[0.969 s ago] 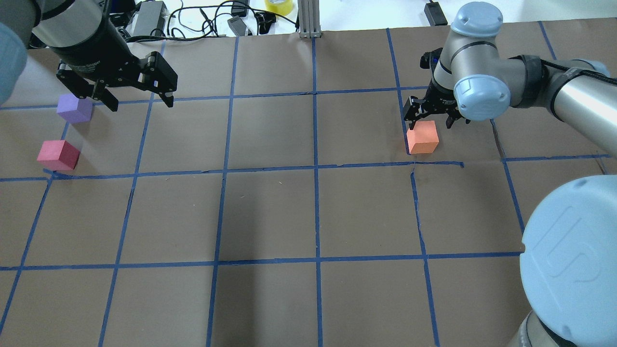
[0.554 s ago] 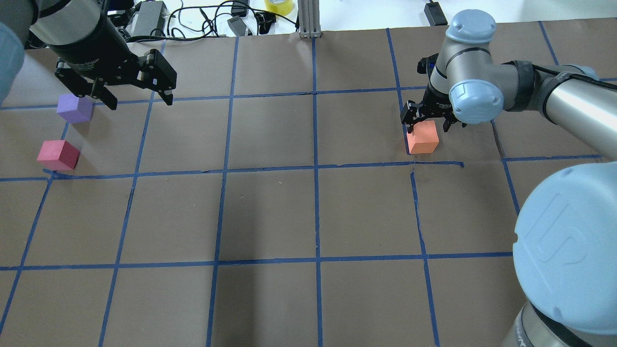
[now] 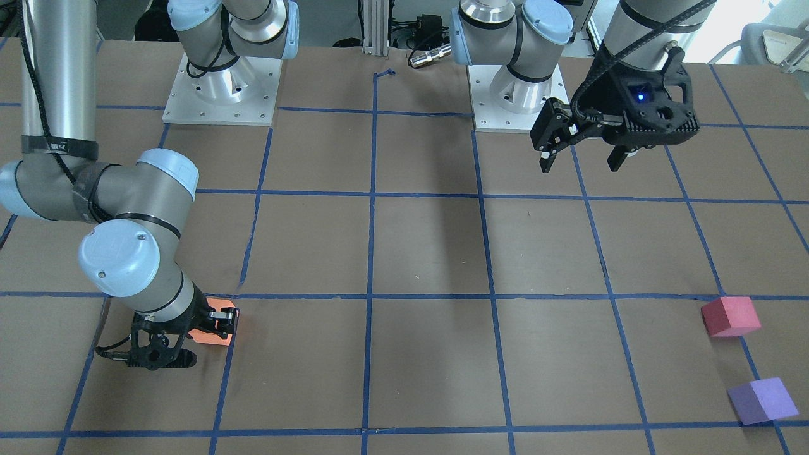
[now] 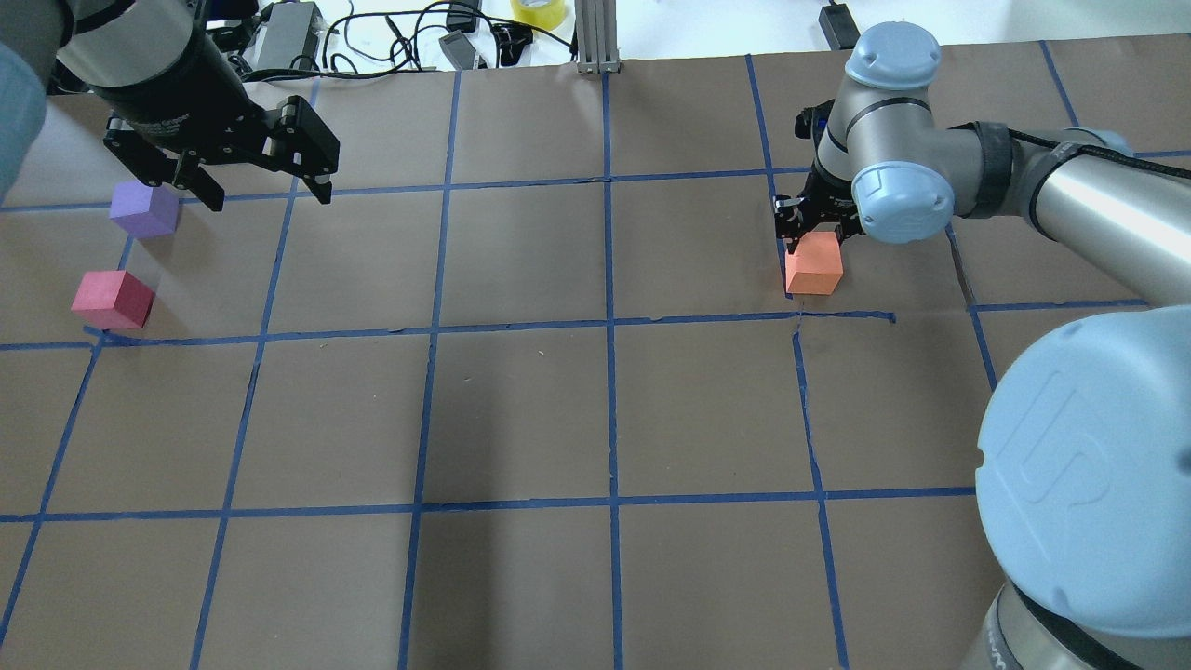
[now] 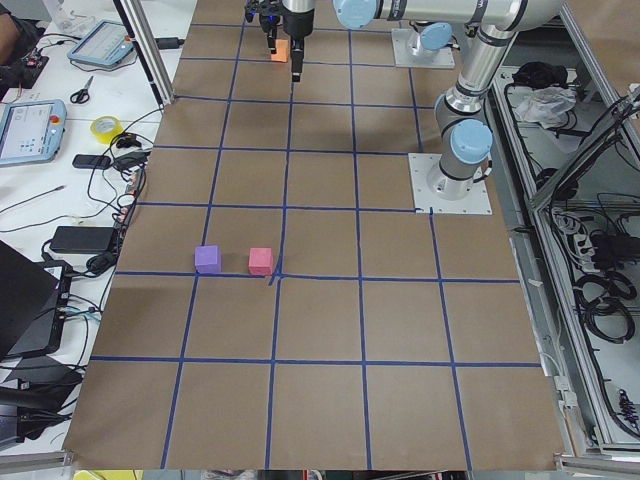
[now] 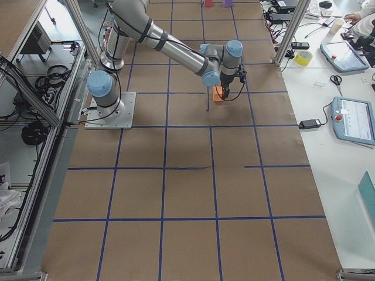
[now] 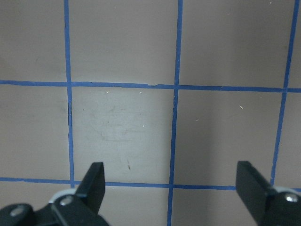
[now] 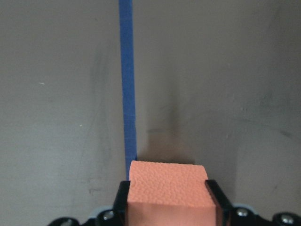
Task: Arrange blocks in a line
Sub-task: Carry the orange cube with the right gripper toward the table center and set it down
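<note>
I let go of the orange block with my right gripper past the next blue tape line, toward the red-pink block [image 3: 387, 331].
The orange block [image 4: 814, 265] sits on the brown table at the right, beside a blue tape line. My right gripper [image 4: 816, 244] is down over it, shut on it. In the right wrist view the fingers [image 8: 214, 200] press both sides of the orange block [image 8: 167, 188]. The purple block [image 4: 144, 208] and the red-pink block [image 4: 113, 299] stand side by side, a small gap between them, at the far left. My left gripper [image 4: 270, 195] hangs open and empty above the table, just right of the purple block. The left wrist view shows only bare paper between its fingers [image 7: 96, 176].
Cables, power adapters and a yellow tape roll [image 4: 540, 11] lie past the table's far edge, next to an aluminium post [image 4: 595, 37]. The two arm bases [image 3: 221, 95] stand on the robot's side of the table. Blue tape lines [image 4: 609, 326] grid the surface.
My right gripper came down and its fingers closed in from wide apart onto the orange block. The right arm's wrist shifted a little left. My left gripper barely moved.
</note>
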`<state>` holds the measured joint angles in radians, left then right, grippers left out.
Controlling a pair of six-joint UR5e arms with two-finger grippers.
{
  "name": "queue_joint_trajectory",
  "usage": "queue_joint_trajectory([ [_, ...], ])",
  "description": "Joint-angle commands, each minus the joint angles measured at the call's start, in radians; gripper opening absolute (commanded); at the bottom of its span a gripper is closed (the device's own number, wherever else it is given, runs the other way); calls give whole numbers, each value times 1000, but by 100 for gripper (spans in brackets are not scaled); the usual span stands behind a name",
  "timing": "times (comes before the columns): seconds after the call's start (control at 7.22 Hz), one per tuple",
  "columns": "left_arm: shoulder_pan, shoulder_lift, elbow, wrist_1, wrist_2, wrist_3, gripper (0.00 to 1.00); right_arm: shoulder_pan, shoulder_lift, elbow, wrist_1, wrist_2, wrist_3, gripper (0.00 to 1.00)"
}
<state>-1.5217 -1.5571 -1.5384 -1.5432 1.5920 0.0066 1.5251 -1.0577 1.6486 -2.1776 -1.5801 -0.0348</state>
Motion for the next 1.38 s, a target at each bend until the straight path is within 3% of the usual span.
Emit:
queue_joint_trajectory([
  [0.0,0,0,0,0,0,1,100,80,-13,-92,43,0,77,26],
  [0.42,0,0,-2,0,0,1,100,304,71,-225,65,17,291,27],
  [0.83,0,-1,1,0,0,1,100,426,175,-315,64,37,456,27],
  [1.25,0,-3,3,8,-3,3,100,435,193,-323,74,6,376,27],
])
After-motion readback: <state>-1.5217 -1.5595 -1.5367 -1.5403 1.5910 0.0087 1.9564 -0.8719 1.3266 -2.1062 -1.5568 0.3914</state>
